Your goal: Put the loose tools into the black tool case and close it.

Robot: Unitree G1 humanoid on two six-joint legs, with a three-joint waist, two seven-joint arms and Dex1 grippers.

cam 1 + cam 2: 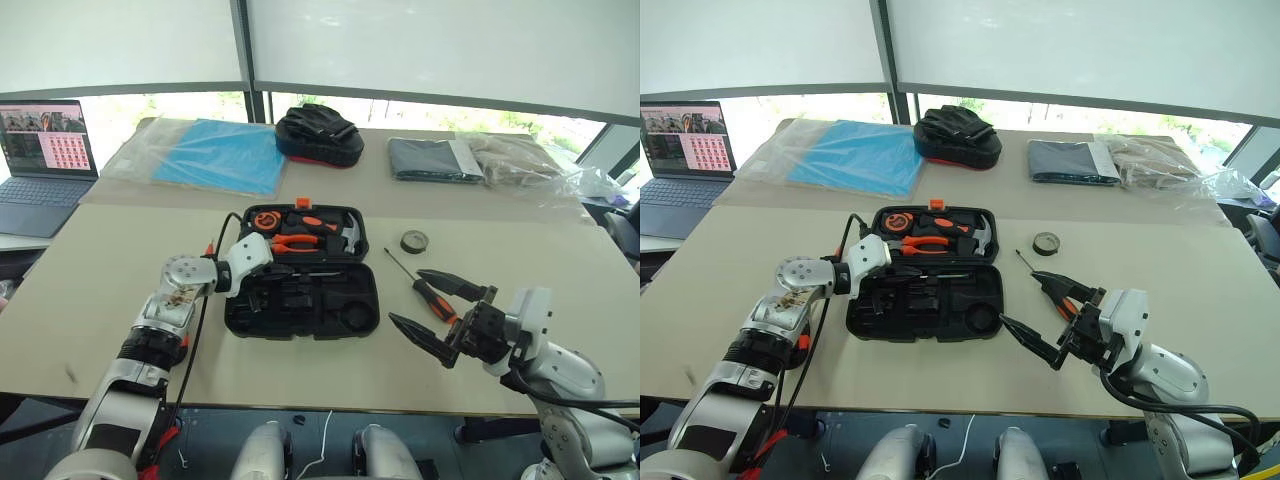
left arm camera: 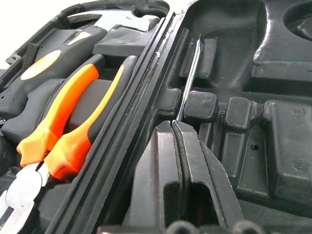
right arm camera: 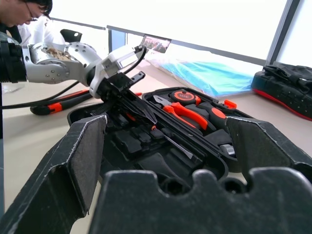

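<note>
The orange-black handle [image 1: 436, 301] of the loose screwdriver near the small dark tape roll is next for my right gripper to go to and close on.
The black tool case [image 1: 238, 322] lies open on the table, its lid half holding pliers [image 1: 295, 242], a hammer [image 1: 347, 236] and a tape measure [image 1: 265, 219]. My left gripper [image 1: 262, 263] reaches into the case by the hinge. It is shut and empty, pressing on the handle of a screwdriver [image 2: 191, 73], which lies along the tray's hinge edge. To the right of the case my right gripper [image 1: 405, 295] hovers open and empty. A second screwdriver [image 1: 426, 290] lies just beyond it, with a small dark tape roll [image 1: 414, 241] farther back. Another orange-black tool [image 3: 53, 105] lies on the table under my left arm.
At the back of the table are a laptop [image 1: 45, 165], a blue sheet in plastic [image 1: 215, 155], a black and red bag [image 1: 318, 135], a folded grey cloth [image 1: 435, 160] and a plastic bag [image 1: 520, 160]. A person [image 3: 24, 14] sits beyond the table's left side.
</note>
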